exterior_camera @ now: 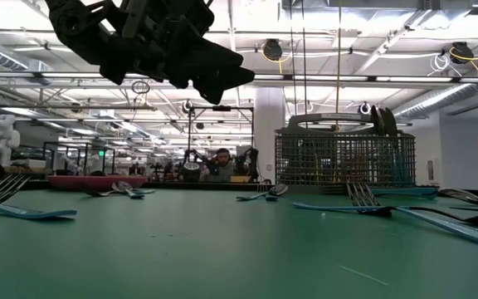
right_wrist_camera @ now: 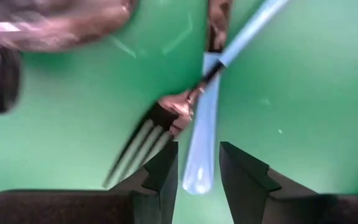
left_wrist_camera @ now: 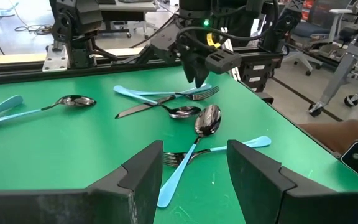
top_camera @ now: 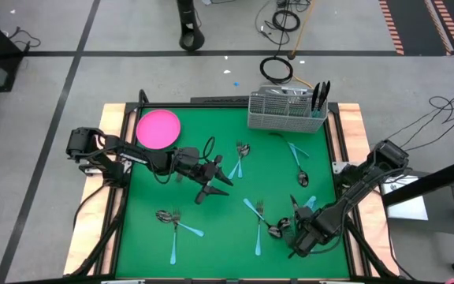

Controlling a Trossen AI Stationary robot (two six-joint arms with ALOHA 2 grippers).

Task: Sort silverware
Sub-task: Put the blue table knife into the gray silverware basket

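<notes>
My right gripper should open and take the knife nearer its blade [right_wrist_camera: 210,61], because the fork lies across the knife's handle and its fingers are only at the end of the knife's handle.
Silverware lies scattered on the green mat [top_camera: 211,237]: blue-handled and dark metal forks and spoons [top_camera: 239,154], [top_camera: 299,166], [top_camera: 176,222], [top_camera: 258,225]. My right gripper [top_camera: 298,237] points down over a crossed cluster [top_camera: 284,225] at the near right. In its wrist view its fingers [right_wrist_camera: 199,152] stand open on either side of a light-blue handle's end [right_wrist_camera: 199,168]; a fork [right_wrist_camera: 145,140] lies beside it. My left gripper [top_camera: 211,180] hovers open over the mat's middle, nothing between its fingers [left_wrist_camera: 194,162].
A wire-mesh caddy [top_camera: 286,110] holding a few dark pieces stands at the far right edge, and a pink plate [top_camera: 158,128] lies at the far left. A spoon and a fork [left_wrist_camera: 197,140] lie crossed just ahead of my left gripper. Bare mat shows at the near middle.
</notes>
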